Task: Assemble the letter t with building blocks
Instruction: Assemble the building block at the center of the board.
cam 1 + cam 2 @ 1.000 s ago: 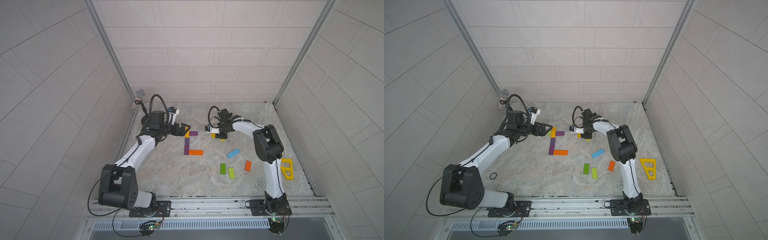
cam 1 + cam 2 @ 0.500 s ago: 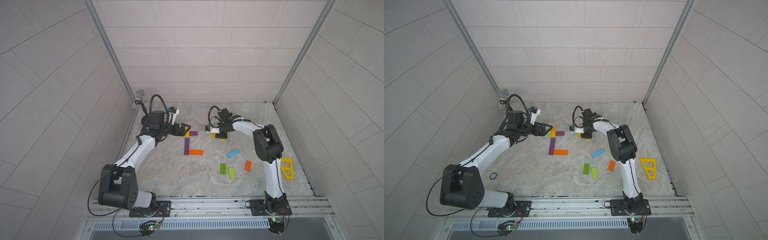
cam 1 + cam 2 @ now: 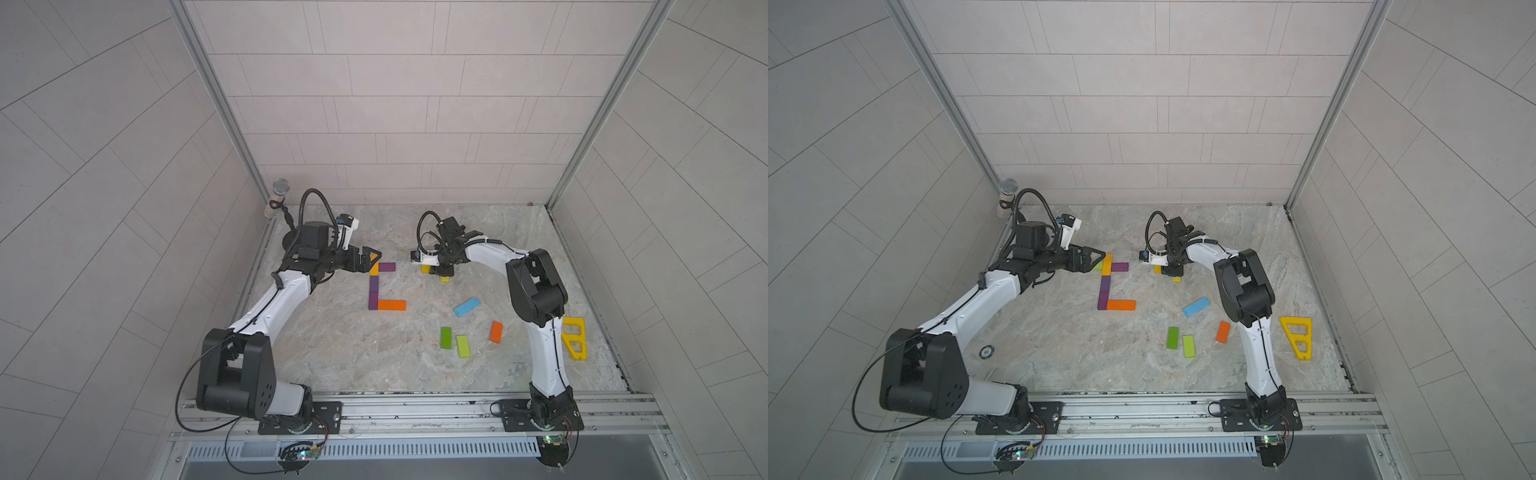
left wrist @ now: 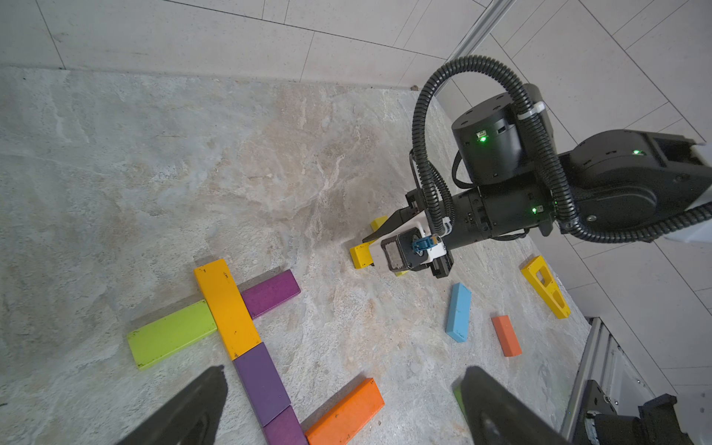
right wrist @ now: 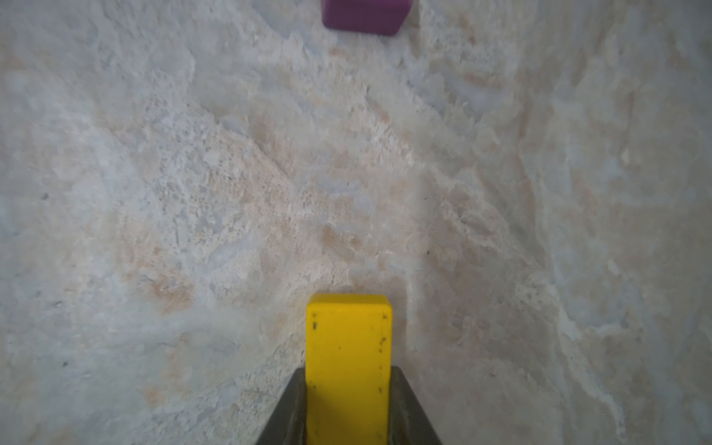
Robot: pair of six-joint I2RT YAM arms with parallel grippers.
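I should use my right gripper to set the yellow block down against the other yellow block's side [image 3: 432,270] that faces the purple crossbar.
A partial figure of building blocks lies flat on the stone floor: a yellow-orange block [image 3: 374,269] above a purple column [image 3: 373,293], a purple block [image 3: 387,266] to its right, an orange block [image 3: 391,305] at the foot, and a lime block [image 4: 172,334] to its left. My left gripper [image 3: 371,258] hovers open over the figure's top with nothing between its fingers [image 4: 208,389]. To the right of the figure, my right gripper [image 3: 440,272] is shut on a yellow block [image 5: 348,339], low over the floor. That block's free end points toward the purple crossbar [image 5: 364,15].
Loose blocks lie in front of the right gripper: light blue [image 3: 466,306], green [image 3: 446,337], lime [image 3: 463,346], orange [image 3: 496,331]. A yellow frame piece [image 3: 575,338] lies by the right wall. A microphone [image 3: 277,195] stands in the back left corner.
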